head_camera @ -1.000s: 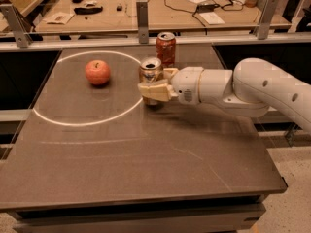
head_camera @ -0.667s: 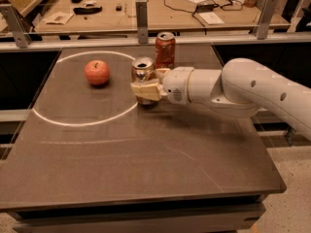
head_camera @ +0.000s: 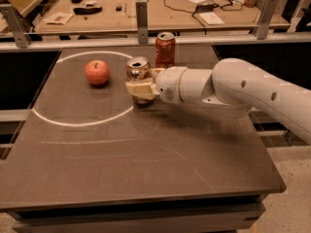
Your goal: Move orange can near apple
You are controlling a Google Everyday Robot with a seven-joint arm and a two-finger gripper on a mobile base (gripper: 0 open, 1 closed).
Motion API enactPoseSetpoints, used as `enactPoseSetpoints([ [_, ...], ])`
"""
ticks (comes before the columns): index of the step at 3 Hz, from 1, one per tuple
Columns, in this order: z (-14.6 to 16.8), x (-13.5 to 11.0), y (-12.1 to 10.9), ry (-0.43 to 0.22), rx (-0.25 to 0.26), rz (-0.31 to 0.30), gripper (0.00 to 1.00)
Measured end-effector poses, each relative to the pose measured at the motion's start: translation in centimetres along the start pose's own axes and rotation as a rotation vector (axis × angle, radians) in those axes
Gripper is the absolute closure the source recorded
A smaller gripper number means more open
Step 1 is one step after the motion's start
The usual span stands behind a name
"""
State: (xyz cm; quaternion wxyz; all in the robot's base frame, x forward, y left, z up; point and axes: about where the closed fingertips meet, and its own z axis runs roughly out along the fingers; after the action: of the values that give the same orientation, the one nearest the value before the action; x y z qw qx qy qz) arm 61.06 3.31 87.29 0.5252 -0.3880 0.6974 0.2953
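Observation:
My gripper is going to release the orange can close against the apple's side facing the redder can [head_camera: 113,88], and it will do so inside the white circle.
The orange can [head_camera: 138,71] stands upright on the dark table, its silver top showing, just right of the apple. My gripper [head_camera: 141,87] reaches in from the right and is shut on the orange can, its cream fingers [head_camera: 140,90] wrapped around the can's lower half. The apple [head_camera: 97,72] is red-orange with a short stem and sits about a can's width to the left of the can, inside the white circle.
A redder can [head_camera: 165,49] with white lettering stands behind the gripper near the table's back edge. A white circle [head_camera: 73,123] is marked on the table [head_camera: 146,169]. A rail with metal posts [head_camera: 141,14] runs behind, with a cluttered bench beyond.
My gripper has carried the orange can leftward, closer to the apple. The apple and the redder can have not moved.

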Motion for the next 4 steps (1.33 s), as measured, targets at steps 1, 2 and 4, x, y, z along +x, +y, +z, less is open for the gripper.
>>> enactPoseSetpoints([
  [1,0.4,0.0,0.0,0.006,0.014,0.006,1.00],
  [2,0.5,0.0,0.0,0.006,0.014,0.006,1.00],
  [4,4.5,-2.3,0.5,-0.052,-0.045,-0.048,1.00],
])
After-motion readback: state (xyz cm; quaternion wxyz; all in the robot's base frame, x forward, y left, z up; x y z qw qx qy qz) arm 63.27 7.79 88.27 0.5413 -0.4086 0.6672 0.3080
